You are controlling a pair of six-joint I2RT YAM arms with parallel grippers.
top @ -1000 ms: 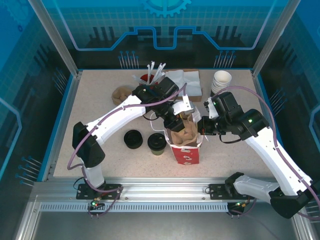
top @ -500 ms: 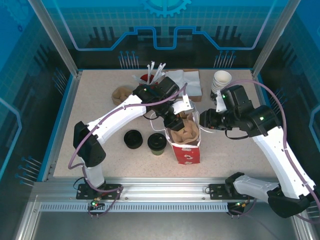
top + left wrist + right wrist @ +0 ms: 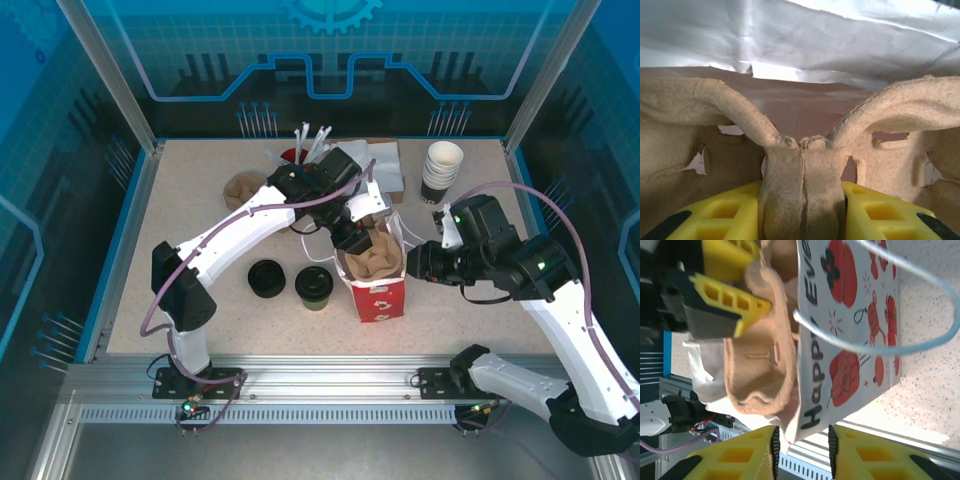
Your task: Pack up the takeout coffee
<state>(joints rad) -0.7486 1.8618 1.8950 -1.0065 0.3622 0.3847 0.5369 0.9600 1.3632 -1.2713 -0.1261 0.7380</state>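
The carrier's edge crowds the bag's rim, so the robot's right gripper will take the bag rim's near corner (image 3: 791, 436) and pull the bag around the carrier while the left gripper holds it.
The takeout coffee (image 3: 314, 285), a short dark cup with a black lid, stands on the table left of the red-and-white paper bag (image 3: 382, 300). A brown pulp cup carrier (image 3: 375, 258) sits in the bag's mouth. My left gripper (image 3: 352, 238) reaches into the bag from above and is shut on the carrier's middle ridge (image 3: 802, 170), its fingers (image 3: 715, 215) on either side. My right gripper (image 3: 418, 262) hovers at the bag's right side. In the right wrist view its jaws (image 3: 802, 452) stand open around a corner of the bag's rim (image 3: 812, 410), and the carrier (image 3: 760, 375) shows inside.
A low stack of loose black lids (image 3: 266, 278) lies left of the coffee. Lidless cups (image 3: 443, 165) are stacked at the back right. Napkins (image 3: 378, 160), straws (image 3: 310, 145) and another brown carrier (image 3: 240, 188) sit along the back. The bag's thin handle (image 3: 880, 347) loops outward.
My right gripper opened off the bag's rim and drew back to the right. The bag shifted slightly right with its mouth still open. My left gripper keeps hold of the carrier.
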